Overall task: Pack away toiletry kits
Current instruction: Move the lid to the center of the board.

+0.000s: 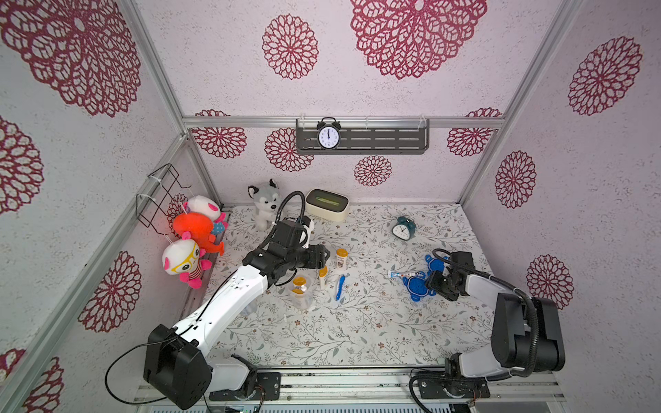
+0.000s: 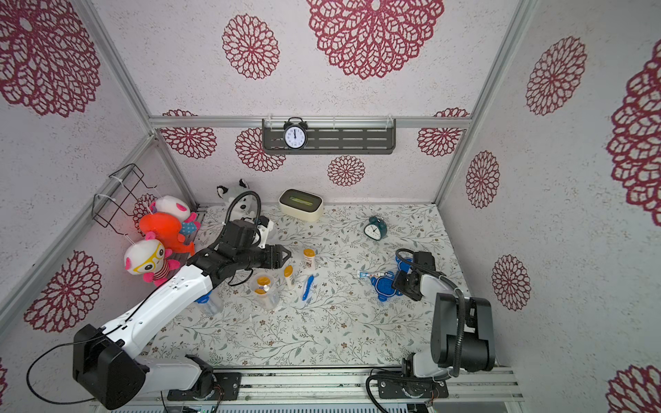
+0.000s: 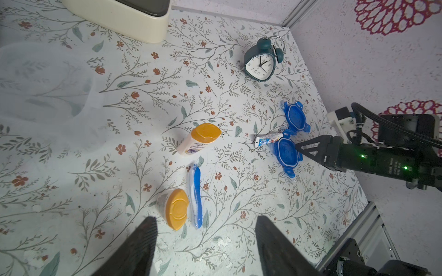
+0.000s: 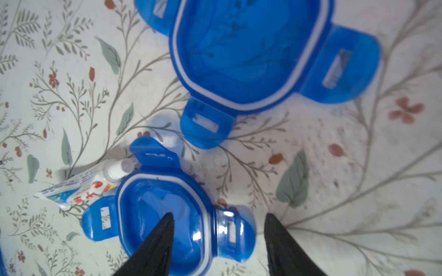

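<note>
My right gripper needs to close on the side tab (image 1: 431, 291) (image 4: 236, 234) of the nearer blue lid, the tab right beside the toothpaste tube's cap.
In both top views a clear cup (image 1: 299, 293) (image 2: 265, 291) stands with yellow-capped bottles inside. To its right are two upright bottles (image 1: 341, 259) and a blue toothbrush (image 1: 340, 286). My left gripper (image 1: 327, 254) (image 3: 207, 219) hovers open above them, holding nothing. A toothpaste tube (image 1: 397, 274) (image 4: 79, 188) touches the nearer of two blue tabbed lids (image 1: 416, 286) (image 4: 153, 210); the other lid (image 1: 437, 264) (image 4: 251, 47) lies beyond. My right gripper (image 1: 427, 284) (image 4: 219, 215) is open, with the nearer lid's side tab between its jaws. A second cup (image 2: 209, 302) shows under my left arm.
A cream tissue box (image 1: 327, 204) and a husky plush (image 1: 264, 202) sit at the back, with a teal alarm clock (image 1: 403, 227) to their right. Plush toys (image 1: 193, 246) hang below a wire basket (image 1: 161, 195) on the left wall. A shelf (image 1: 393, 139) carries a black clock.
</note>
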Available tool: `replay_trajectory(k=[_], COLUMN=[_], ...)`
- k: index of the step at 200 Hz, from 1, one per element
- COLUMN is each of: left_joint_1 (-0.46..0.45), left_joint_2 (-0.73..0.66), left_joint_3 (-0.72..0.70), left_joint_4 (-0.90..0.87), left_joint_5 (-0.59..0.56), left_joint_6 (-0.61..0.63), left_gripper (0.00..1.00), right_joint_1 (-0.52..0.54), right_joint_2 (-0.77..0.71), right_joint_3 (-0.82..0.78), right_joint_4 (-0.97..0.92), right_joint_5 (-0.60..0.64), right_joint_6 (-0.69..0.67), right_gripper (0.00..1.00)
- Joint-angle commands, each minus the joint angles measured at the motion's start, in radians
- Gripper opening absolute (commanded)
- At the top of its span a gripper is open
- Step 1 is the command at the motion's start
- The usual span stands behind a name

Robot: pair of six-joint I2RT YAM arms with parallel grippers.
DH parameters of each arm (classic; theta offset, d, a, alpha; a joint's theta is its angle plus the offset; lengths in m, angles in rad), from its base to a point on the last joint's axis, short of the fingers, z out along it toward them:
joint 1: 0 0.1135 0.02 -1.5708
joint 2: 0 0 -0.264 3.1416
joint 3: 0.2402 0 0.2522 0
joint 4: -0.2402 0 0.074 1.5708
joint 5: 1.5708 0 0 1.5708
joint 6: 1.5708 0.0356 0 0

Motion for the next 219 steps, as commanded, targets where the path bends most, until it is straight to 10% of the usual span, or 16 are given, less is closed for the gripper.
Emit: replay_trajectory(k=[1, 123, 219], left_joint_1=[-0.032, -0.216, -0.227], left_joint_2=[0.035, 0.201, 0.153], left_joint_3=[0.057, 0.125, 0.087], left_joint_4=[0.053, 0.112, 0.098], left_joint_5=[0.003, 0.003, -0.034], left_joint_6=[-0.018, -0.135, -0.094], left_gripper=[0.71, 0.71, 0.70], right_joint_1=[0.062, 0.381, 0.309], right_joint_2=[0.055, 0.091, 0.045], right_joint_3=[0.021, 0.056, 0.190], right_joint_4=[0.016, 0.064, -0.095], right_joint_5=[-0.002, -0.156, -0.169], right_joint_6=[-0.069, -0.050, -0.259], right_gripper=[0.62, 0.56, 0.41])
